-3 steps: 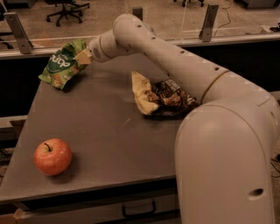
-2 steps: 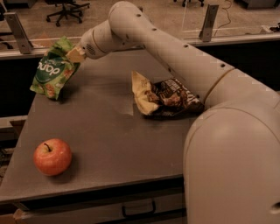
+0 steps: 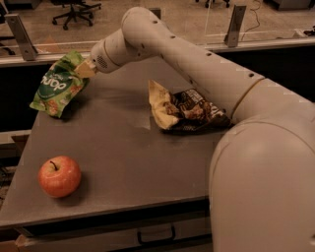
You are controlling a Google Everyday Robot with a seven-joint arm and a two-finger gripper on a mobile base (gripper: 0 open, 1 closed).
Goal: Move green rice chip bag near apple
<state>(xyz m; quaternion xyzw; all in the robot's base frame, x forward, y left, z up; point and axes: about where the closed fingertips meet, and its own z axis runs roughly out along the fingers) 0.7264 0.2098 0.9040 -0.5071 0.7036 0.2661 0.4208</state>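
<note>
The robot's gripper needs to release the green rice chip bag on the grey table [image 3: 73, 129] behind the apple. The bag now hangs tilted just above the table.
The green rice chip bag [image 3: 57, 90] is light green with a dark green oval logo. It hangs tilted just above the table's far left part. My gripper [image 3: 83, 69] is shut on the bag's upper right edge and holds it up. The apple [image 3: 59, 176], red-orange with a short dark stem, sits on the table near the front left corner, well in front of the bag. My white arm reaches in from the right, across the back of the table.
A larger brown-and-cream bag [image 3: 186, 110] lies crumpled at the table's middle right, partly under my arm. The grey table [image 3: 118, 147] has a drawer handle [image 3: 156, 236] at its front. A rail with posts and an office chair [image 3: 74, 10] stand behind.
My gripper has kept the green bag off the table and carried it a little to the left, with the bag now hanging more upright. The apple and the brown bag have not moved.
</note>
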